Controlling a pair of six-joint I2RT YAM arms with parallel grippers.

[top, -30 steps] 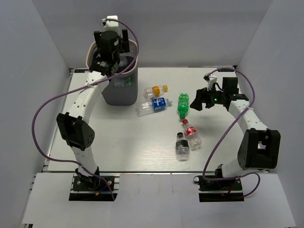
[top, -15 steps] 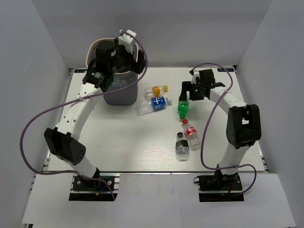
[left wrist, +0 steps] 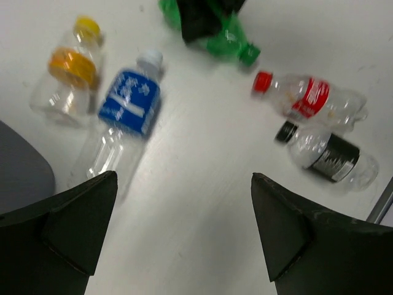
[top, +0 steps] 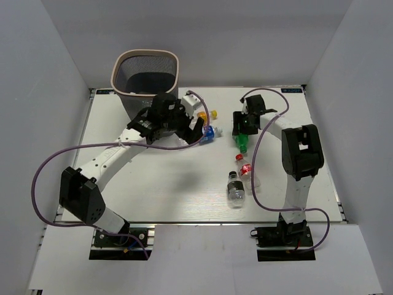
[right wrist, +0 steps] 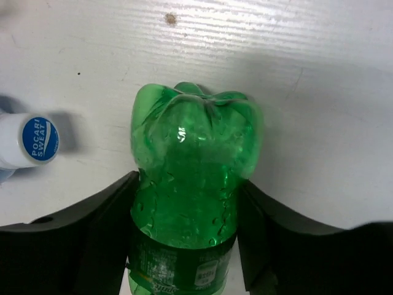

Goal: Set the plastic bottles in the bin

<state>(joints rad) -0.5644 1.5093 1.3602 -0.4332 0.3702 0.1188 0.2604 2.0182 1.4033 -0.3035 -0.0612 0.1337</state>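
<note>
My left gripper will next move to the black-label bottle near the red-label bottle and close around the black-label bottle's middle [top: 236, 186] [left wrist: 333, 158].
The bin [top: 175, 64] stands at the far left, dark mesh with a beige rim. My left gripper [top: 198, 127] is open and empty, hovering just right of the bin over the blue-label bottle [left wrist: 126, 107] and the orange-label bottle [left wrist: 67, 67]. My right gripper [right wrist: 187, 203] is shut on the green bottle [right wrist: 190, 160], which lies on the table; in the top view my right gripper [top: 242, 125] covers its upper half [top: 241, 142]. A red-label bottle [top: 246, 169] and a black-label bottle [top: 235, 188] lie nearer the front, and they also show in the left wrist view.
The white table [top: 153, 184] is walled on three sides by grey panels. A purple cable [top: 55, 160] loops off the left arm. The white cap of the blue-label bottle [right wrist: 31, 140] lies just left of my right gripper's finger.
My left arm has swung from over the bin down and right to above the blue-label bottle. My right gripper has moved left and closed round the green bottle.
</note>
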